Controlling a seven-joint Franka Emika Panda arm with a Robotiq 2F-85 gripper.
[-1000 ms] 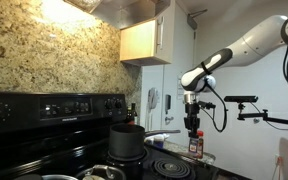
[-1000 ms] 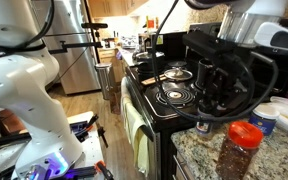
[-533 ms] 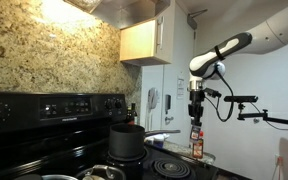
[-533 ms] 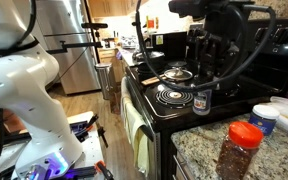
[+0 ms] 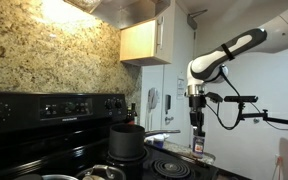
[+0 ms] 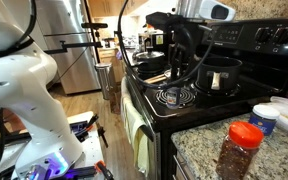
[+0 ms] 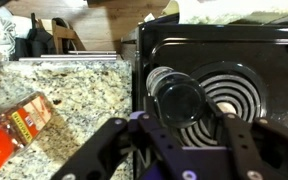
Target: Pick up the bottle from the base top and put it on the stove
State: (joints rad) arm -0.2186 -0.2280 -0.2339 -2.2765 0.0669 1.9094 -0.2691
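The robot's gripper should set the small bottle down on the black stove's front corner [image 5: 200, 170] [image 7: 172, 66], beside the front coil burner.
My gripper [image 5: 197, 126] is shut on the small bottle [image 5: 198, 145] and holds it upright over the front part of the black stove [image 5: 44, 106]. In the wrist view the bottle's round top [image 7: 179, 97] shows between my fingers, above a coil burner [image 7: 229, 95] of the stove [image 7: 274, 60]. In an exterior view my gripper [image 6: 179, 75] hangs over the front coil burner [image 6: 174, 96] of the stove [image 6: 229, 103]. The bottle is hard to make out there among the fingers.
A black pot [image 5: 127, 140] stands on a rear burner and also shows in an exterior view [image 6: 220, 72]. A larger red-capped spice jar [image 6: 238, 150] stands on the granite counter [image 7: 74, 95], beside a blue tub with a white lid [image 6: 279, 118]. The same jar shows in the wrist view [image 7: 14, 130].
My gripper has carried the bottle from the counter edge across onto the stove, toward the front coil burner.
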